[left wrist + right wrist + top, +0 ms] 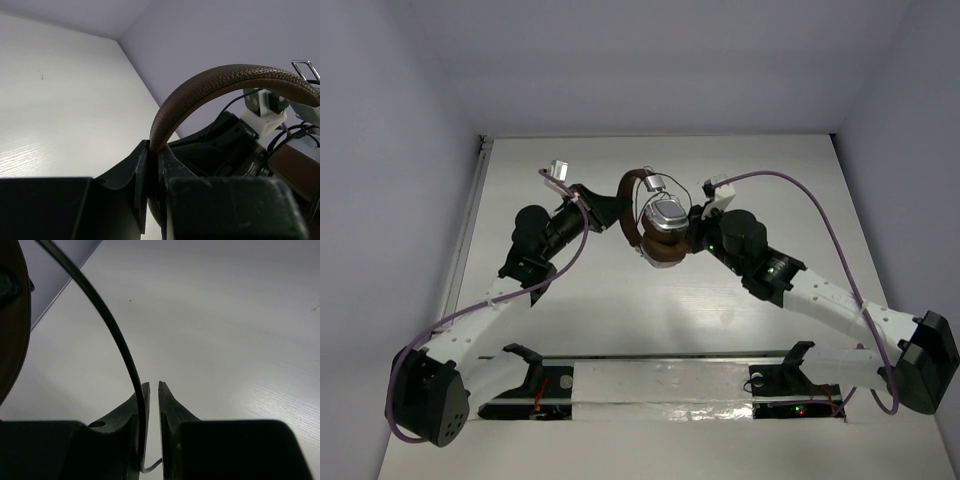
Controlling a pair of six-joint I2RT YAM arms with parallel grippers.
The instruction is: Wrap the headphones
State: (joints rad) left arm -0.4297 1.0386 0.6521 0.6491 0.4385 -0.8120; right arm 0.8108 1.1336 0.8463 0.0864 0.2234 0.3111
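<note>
Next, I let go of the headphones with my left gripper on the far half of the white table (680, 201), midway between the sides.
The headphones (660, 225) are held above the table's middle, with brown headband (628, 200), silver cup (666, 214) and brown ear pad (665, 255). My left gripper (616, 213) is shut on the headband, which arches up and right from its jaws in the left wrist view (225, 80). My right gripper (698, 215) is just right of the cups. In the right wrist view its jaws (154, 385) are nearly closed on the thin dark cord (107, 315), which runs down between them and kinks at their base. A brown ear pad (10, 330) shows at the left edge.
Purple arm cables (820, 215) loop over both arms. Grey walls enclose the white table (770, 160) on three sides. A taped slot with black brackets (660, 385) runs along the near edge. The right arm's wrist (265, 110) sits close to the right of the headphones.
</note>
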